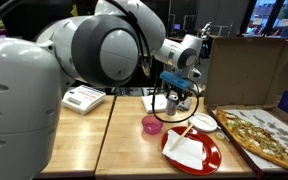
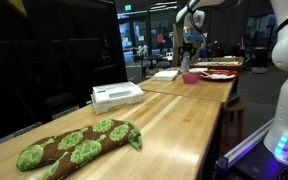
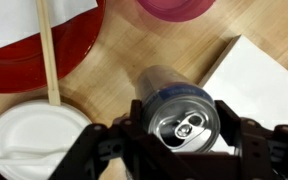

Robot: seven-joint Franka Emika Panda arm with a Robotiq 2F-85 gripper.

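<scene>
The robot's gripper should release the drink can on the wooden table (image 1: pixel 175 117) (image 3: pixel 122 83) between the pink bowl and the small white plate.
In the wrist view my gripper (image 3: pixel 182 128) is shut on a silver-topped drink can (image 3: pixel 184 118) with a blue side; a dark finger presses on each side of it. The can stands upright with its pull tab in view, held over the wooden table (image 3: pixel 134 55). In an exterior view my gripper (image 1: pixel 174 97) hangs over the table just behind a pink bowl (image 1: pixel 151 124). The pink bowl (image 3: pixel 174 8) is at the top edge of the wrist view. Far off in an exterior view my gripper (image 2: pixel 189 45) shows small.
A red plate (image 1: pixel 210 160) holds a white napkin and a chopstick (image 3: pixel 49 50). A small white plate (image 1: pixel 204 122) and an open pizza box with pizza (image 1: pixel 264 135) lie beside it. A white device (image 1: pixel 84 98) sits behind. A green quilted mitt (image 2: pixel 74 145) lies on the near bench.
</scene>
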